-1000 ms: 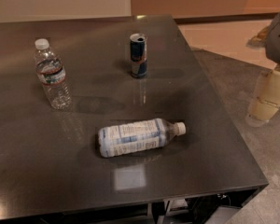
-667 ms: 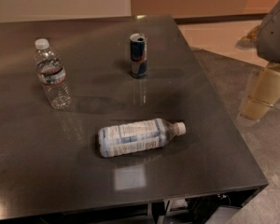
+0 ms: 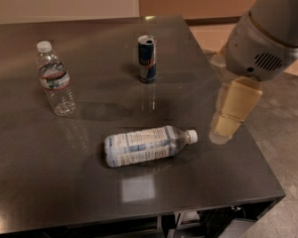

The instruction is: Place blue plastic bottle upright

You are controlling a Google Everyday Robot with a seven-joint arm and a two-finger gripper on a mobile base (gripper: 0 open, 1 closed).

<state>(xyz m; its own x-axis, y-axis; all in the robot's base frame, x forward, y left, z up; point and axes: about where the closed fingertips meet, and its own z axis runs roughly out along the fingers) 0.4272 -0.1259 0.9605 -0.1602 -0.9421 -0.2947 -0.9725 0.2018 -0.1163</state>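
Next, I grip the upper body [image 3: 167, 141] of the blue plastic bottle, where its label ends toward the white cap.
The blue plastic bottle [image 3: 148, 146] lies on its side near the front middle of the dark table [image 3: 49, 182]. It is clear plastic with a white-and-pale-blue label, and its white cap points right. My gripper [image 3: 223, 131] hangs from the grey arm [image 3: 263, 38] at the table's right edge. It is just right of the bottle's cap, apart from it, and holds nothing.
A ribbed clear bottle [image 3: 54, 80] with a narrow red-edged band stands upright at the back left. A blue-and-silver can [image 3: 147, 58] stands upright at the back middle. The table's right edge [image 3: 238, 128] runs under the gripper, with grey floor [image 3: 283, 133] beyond it.
The arm and gripper have moved left and down, from beyond the table's right side to its right edge near the bottle's cap. The bottles and the can have not moved.
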